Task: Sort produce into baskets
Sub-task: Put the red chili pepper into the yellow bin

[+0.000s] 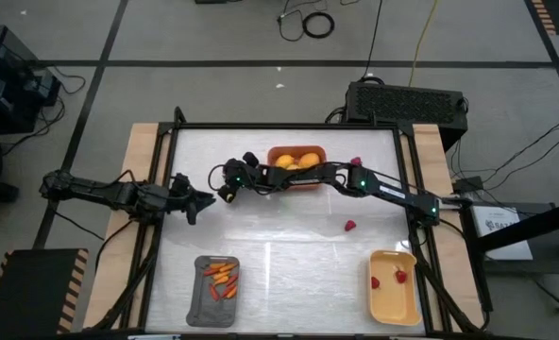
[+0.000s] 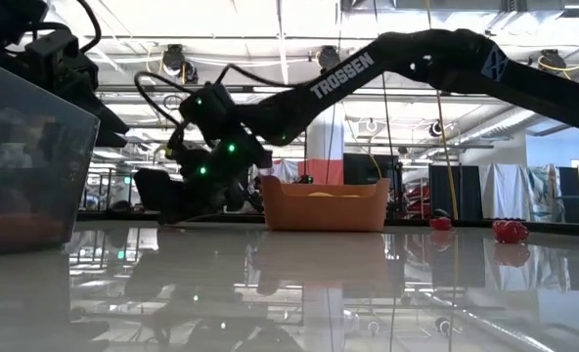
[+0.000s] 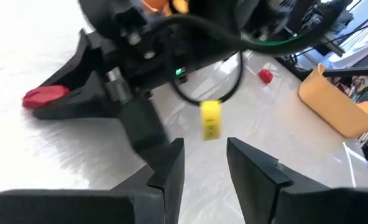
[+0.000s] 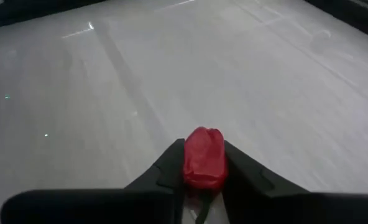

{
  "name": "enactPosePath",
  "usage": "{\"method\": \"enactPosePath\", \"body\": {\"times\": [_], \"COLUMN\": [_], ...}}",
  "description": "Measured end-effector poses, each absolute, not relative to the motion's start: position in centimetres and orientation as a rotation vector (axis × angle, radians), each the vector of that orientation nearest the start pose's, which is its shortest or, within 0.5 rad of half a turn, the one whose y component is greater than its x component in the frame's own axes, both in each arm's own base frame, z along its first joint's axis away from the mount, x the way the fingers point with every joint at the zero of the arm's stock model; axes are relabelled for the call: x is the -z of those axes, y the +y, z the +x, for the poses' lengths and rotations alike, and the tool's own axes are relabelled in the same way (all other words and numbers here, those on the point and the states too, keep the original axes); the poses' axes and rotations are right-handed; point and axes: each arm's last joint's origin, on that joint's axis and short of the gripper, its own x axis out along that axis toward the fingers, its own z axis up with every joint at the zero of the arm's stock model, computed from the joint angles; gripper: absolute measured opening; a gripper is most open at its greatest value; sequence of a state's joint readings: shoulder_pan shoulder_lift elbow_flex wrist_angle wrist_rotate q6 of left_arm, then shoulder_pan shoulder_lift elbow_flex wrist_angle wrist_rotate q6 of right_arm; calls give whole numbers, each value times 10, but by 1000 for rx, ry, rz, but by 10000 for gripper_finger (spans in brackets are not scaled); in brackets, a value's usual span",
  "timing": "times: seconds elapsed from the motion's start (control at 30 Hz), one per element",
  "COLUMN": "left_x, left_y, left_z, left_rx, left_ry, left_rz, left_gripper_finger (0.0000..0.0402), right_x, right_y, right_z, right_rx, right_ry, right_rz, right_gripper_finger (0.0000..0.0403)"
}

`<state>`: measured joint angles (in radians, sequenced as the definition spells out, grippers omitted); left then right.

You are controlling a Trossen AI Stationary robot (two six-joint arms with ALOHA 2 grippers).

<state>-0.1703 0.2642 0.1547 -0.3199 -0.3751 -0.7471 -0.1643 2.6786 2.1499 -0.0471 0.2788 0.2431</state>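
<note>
I need to set the red pepper between the red peppers in the pale yellow basket [image 1: 395, 286] with my right gripper.
My right arm reaches across to the table's left half. Its gripper [image 4: 204, 155] is shut on a small red pepper [image 4: 204, 163], also seen in the left wrist view [image 3: 45, 98]. My left gripper [image 3: 206, 168] waits just left of it [image 1: 202, 201], open, with nothing between its fingers. The orange-brown basket [image 1: 296, 168] at the far middle holds yellow fruits [image 1: 296, 160]. The dark grey basket [image 1: 216, 288] at the near edge holds red and orange chili peppers [image 1: 221, 279]. The pale yellow basket [image 1: 394, 286] at the near right holds two red peppers [image 1: 399, 277]. My right gripper pinches the red pepper's two sides [image 4: 196, 171] between its two fingers, at their free ends. The fingers [image 3: 78, 93] slant down toward the table's left side. The pepper's end sticks out past the fingertips, close over the tabletop. Whether it touches the table I cannot tell.
Two loose red peppers lie on the white tabletop: one right of the middle [image 1: 350, 225], one beside the orange-brown basket's right end [image 1: 356, 161]. A black frame [image 1: 407, 179] rims the table. The two grippers are close together at the left.
</note>
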Motion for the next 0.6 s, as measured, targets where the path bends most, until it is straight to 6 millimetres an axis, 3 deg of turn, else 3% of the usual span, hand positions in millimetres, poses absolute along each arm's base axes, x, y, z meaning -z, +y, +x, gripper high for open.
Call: {"method": "enactPosePath", "body": {"times": [0.27,0.43,0.6], "left_x": [-163,-162,-161], "left_y": [-7,-7,-6], "left_z": [100,100,101], "left_rx": [-357,-358,-381], "left_ry": [351,356,363], "left_rz": [-607,-603,-591], "left_gripper_finger": [127,127,127], "right_x": [-141,-182,-223], "right_y": [-94,-84,-61], "right_z": [555,531,502], "right_rx": [479,455,391], "right_ry": [658,830,1001], "right_rz": [130,102,91], "right_gripper_finger": [70,70,70]}}
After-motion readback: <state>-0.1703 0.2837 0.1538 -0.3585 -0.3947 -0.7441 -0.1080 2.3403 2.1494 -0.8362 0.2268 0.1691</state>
